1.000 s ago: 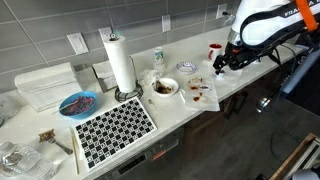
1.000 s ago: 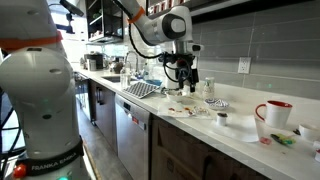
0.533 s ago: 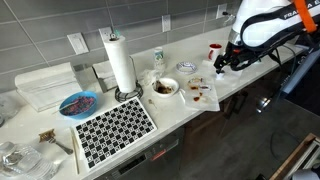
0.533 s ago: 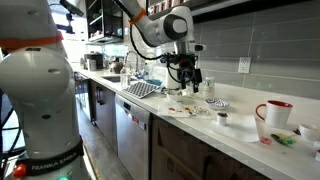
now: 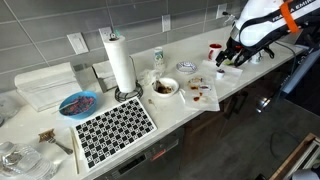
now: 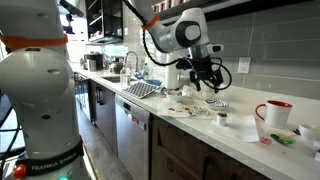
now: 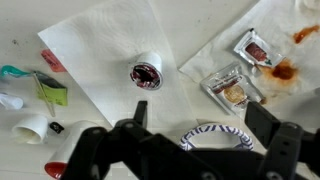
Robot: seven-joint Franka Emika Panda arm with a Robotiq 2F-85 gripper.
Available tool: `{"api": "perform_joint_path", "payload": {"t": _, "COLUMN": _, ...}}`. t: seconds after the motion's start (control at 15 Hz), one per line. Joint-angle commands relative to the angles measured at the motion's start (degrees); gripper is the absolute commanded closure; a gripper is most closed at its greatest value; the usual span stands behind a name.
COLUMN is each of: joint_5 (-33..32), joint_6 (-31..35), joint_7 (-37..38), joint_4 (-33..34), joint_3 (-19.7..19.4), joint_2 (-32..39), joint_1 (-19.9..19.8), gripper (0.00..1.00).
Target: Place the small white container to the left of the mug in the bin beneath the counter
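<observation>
Next, my gripper needs to go to the sides of the tiny white cup (image 5: 220, 74) (image 7: 147, 71) with dark contents on the napkin and close there.
The small white container, a tiny cup with dark red contents, stands on a napkin on the counter below my gripper (image 7: 200, 120). My jaws stand open on either side of it, above it and not touching. In both exterior views the small white container (image 5: 188, 67) (image 6: 217, 103) sits on a napkin. My gripper (image 5: 223, 62) (image 6: 211, 84) hovers over the counter near the mug (image 5: 215, 49) (image 6: 273, 113), which is red on top and white below. In the wrist view the red rim and white side of the mug (image 7: 55, 168) show. The bin is out of view.
The small white container with dark contents (image 7: 146, 74) (image 6: 222, 117) stands on a napkin. Sauce packets (image 7: 235, 90) lie nearby, and green wrappers (image 7: 50, 90) lie by the mug. Further along are a stack of patterned paper cups (image 5: 158, 58), a paper towel roll (image 5: 120, 62), a food bowl (image 5: 165, 87) and a checkered mat (image 5: 115, 128).
My gripper has moved along the counter toward the mug and now hangs over the napkin near the small white container. It has stayed open, and nothing on the counter has moved.
</observation>
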Motion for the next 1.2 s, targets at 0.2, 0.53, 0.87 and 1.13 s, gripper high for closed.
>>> {"api": "perform_joint_path", "payload": {"t": 0.2, "joint_5": 0.7, "joint_6": -2.4, "joint_7": -8.1, "joint_4": 9.3, "joint_3": -1.3, "joint_2": 11.5, "joint_1": -0.3, "gripper": 0.0}}
{"api": "perform_joint_path", "payload": {"t": 0.53, "joint_5": 0.1, "joint_6": -0.8, "joint_7": -7.1, "joint_4": 8.5, "joint_3": -1.0, "joint_2": 12.0, "joint_1": -0.4, "gripper": 0.0}}
{"api": "perform_joint_path", "payload": {"t": 0.87, "joint_5": -0.8, "joint_6": 0.4, "joint_7": -8.5, "joint_4": 8.3, "joint_3": -1.3, "joint_2": 12.7, "joint_1": -0.7, "gripper": 0.0}}
{"api": "perform_joint_path", "payload": {"t": 1.13, "joint_5": -2.7, "joint_6": 0.2, "joint_7": -8.9, "joint_4": 9.6, "joint_3": -2.2, "joint_2": 14.7, "joint_1": -1.4, "gripper": 0.0}}
